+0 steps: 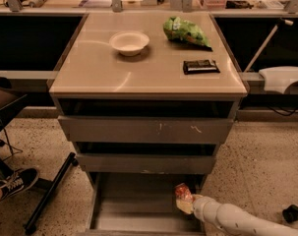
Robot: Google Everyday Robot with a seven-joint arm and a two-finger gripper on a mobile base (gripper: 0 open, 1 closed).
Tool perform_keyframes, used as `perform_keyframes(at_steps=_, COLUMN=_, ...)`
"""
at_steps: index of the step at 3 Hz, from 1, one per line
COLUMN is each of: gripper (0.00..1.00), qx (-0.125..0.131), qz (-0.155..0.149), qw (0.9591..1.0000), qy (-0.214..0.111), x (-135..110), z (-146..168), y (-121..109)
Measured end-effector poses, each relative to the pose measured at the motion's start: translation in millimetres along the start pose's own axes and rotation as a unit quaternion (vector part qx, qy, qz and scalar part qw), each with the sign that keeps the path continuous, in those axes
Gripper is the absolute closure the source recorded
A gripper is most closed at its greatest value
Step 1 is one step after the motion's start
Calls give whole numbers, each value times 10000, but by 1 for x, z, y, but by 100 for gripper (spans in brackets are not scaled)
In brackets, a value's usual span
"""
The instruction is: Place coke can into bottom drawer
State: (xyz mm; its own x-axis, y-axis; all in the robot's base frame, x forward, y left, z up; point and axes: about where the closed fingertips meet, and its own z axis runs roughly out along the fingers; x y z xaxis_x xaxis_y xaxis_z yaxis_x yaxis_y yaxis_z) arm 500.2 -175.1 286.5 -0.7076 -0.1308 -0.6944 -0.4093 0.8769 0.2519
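Note:
My gripper is going to release the coke can on the bottom drawer's grey bottom [171, 206], just inside the side closest to my arm.
The coke can [183, 192] is a small red-orange cylinder held in my gripper [185, 201] at the right side of the bottom drawer [138, 215]. The drawer is pulled out, a wide shallow grey tray with a plain floor, below two closed grey drawers. The can hangs just over the drawer's right rear corner, tilted a little. My white arm [237, 220] reaches in from the lower right. The gripper is shut on the can.
On the tabletop stand a white bowl [129, 43], a green chip bag [185, 32] and a flat black bar [201, 66]. A black stand leg [49, 193] and a shoe [13, 181] lie on the floor at left. A white object [282, 77] sits at right.

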Motion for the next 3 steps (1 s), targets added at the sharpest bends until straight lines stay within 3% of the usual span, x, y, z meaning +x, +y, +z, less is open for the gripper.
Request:
perform_keyframes(at_steps=1, gripper=100, qx=21, qz=363, qw=9992, qy=142, x=40, z=50, y=-7)
perform_keyframes(at_steps=2, gripper=100, qx=-9, qz=371, qw=9992, qy=147, x=45, z=56, y=-4)
perform_keyframes(at_steps=3, gripper=100, qx=-216, qz=611, qw=9971, qy=395, x=79, z=113, y=3)
